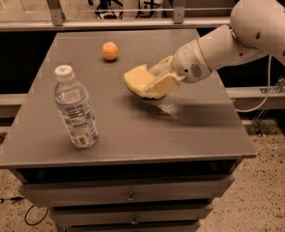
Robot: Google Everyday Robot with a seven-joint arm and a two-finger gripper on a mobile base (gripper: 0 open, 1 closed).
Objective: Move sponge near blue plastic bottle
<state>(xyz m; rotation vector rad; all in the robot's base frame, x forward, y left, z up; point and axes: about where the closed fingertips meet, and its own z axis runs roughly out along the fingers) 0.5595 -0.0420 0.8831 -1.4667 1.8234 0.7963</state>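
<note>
I will release the sponge on the grey table (112, 107) beside the plastic bottle, toward the table's middle.
The pale yellow sponge (137, 79) hangs just above the middle of the grey table (190, 129), pinched in my gripper (154, 81), which reaches in from the right on a white arm. The gripper is shut on the sponge's right side, and its yellowish fingers (163, 82) cover part of it. The plastic bottle (75, 108), clear with a white cap and printed label, stands upright near the table's front left, well to the left of and nearer than the sponge.
A small orange fruit (110, 51) lies at the back of the table, left of centre. A metal railing (132, 21) runs behind the table. Drawers (127, 197) sit below the front edge. A cable hangs at right.
</note>
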